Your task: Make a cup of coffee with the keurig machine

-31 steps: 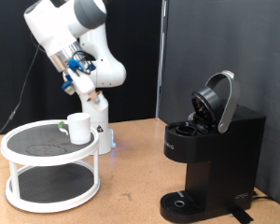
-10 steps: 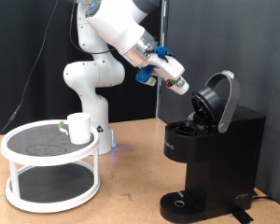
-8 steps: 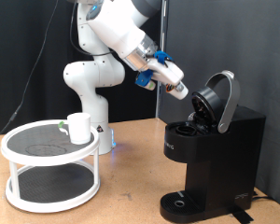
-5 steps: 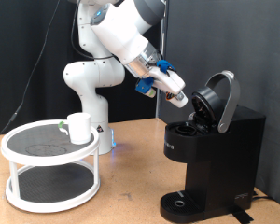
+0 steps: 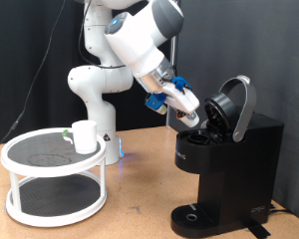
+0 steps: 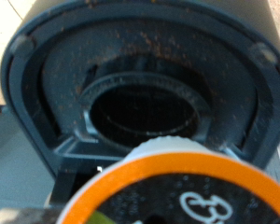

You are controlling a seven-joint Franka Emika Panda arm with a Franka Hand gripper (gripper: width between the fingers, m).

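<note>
The robot's gripper will release the coffee pod in the round pod chamber (image 5: 199, 136) (image 6: 145, 113) under the open lid of the keurig machine. The pod is now just above that chamber.
The black keurig machine (image 5: 239, 164) stands at the exterior view's right with its domed lid (image 5: 234, 106) hinged open. My gripper (image 5: 193, 119) is just above the open pod chamber (image 6: 145, 110), shut on a coffee pod (image 6: 177, 191) with an orange rim and a dark printed top. In the wrist view the pod sits close over the round chamber, which is flecked with coffee grounds. The white cup (image 5: 85, 135) stands upright on the top tier of the white round stand (image 5: 50, 189) at the exterior view's left, far from the gripper.
The arm's white base (image 5: 102, 100) stands behind the stand, between it and the machine. The machine's round drip tray (image 5: 194, 216) is at the front bottom with nothing on it. A dark panel is behind the machine.
The arm has swung from above the stand to the exterior view's right. The gripper has moved with the pod to the machine's open chamber. The cup has not moved.
</note>
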